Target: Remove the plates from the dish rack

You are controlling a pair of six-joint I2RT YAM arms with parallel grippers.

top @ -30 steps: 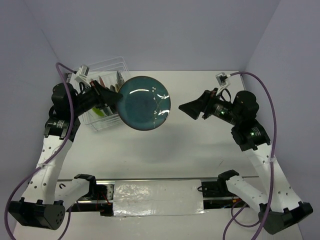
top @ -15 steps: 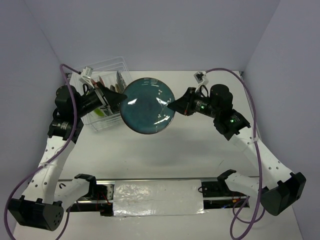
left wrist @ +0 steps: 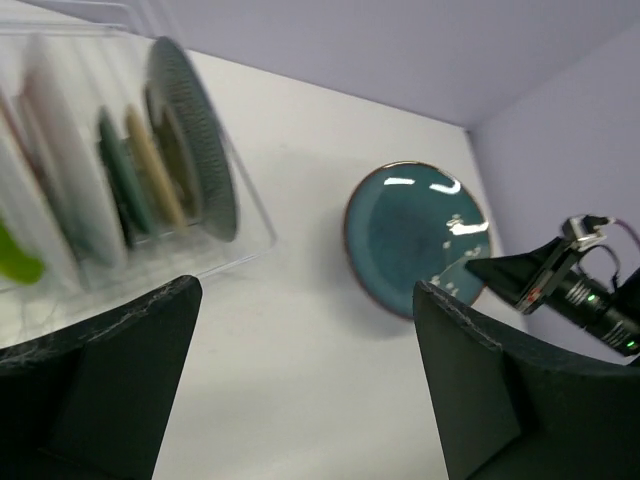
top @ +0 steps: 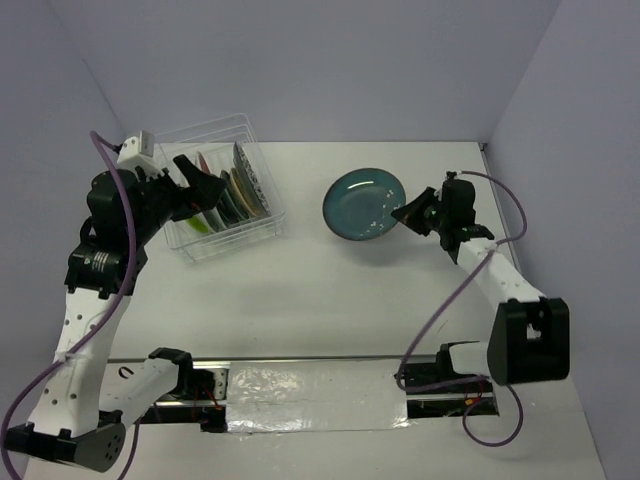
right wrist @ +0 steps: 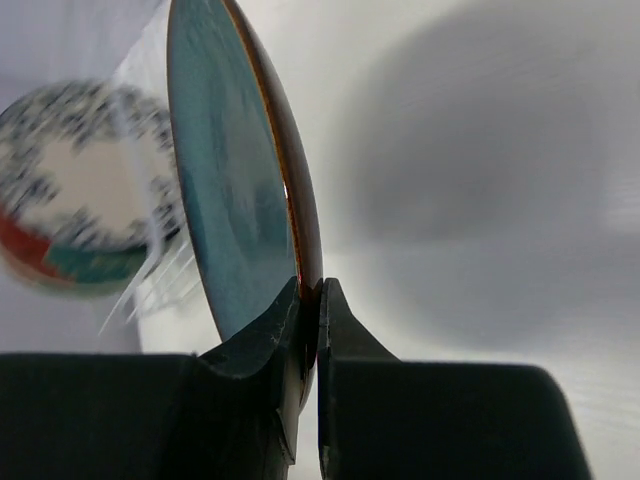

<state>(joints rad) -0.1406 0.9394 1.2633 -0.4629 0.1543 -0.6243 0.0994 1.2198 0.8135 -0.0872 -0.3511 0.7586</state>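
My left gripper closes next on the red plate's white rim [top: 200,160], next to the lime green plate in the clear dish rack.
A teal plate [top: 364,204] with a brown rim hangs low over the table right of centre, and my right gripper [top: 406,213] is shut on its right edge; the right wrist view shows that teal plate [right wrist: 235,170] edge-on with the rim pinched between the jaws of the right gripper [right wrist: 310,300]. The clear dish rack [top: 218,190] stands at the back left with several plates [top: 232,185] upright in its slots. My left gripper [top: 205,185] hovers open over the rack with nothing in it. The left wrist view shows the rack [left wrist: 130,265], its plates [left wrist: 190,135] and the teal plate [left wrist: 415,235].
The lilac back wall and side walls close in the table on three sides. A metal rail with a plastic-wrapped strip [top: 315,390] runs along the near edge between the arm bases. The right arm's cable [top: 450,290] loops over the table.
The left gripper let go of the teal plate, opened and drew back over the rack. The right gripper closed on the plate's edge and carried it right and down toward the table.
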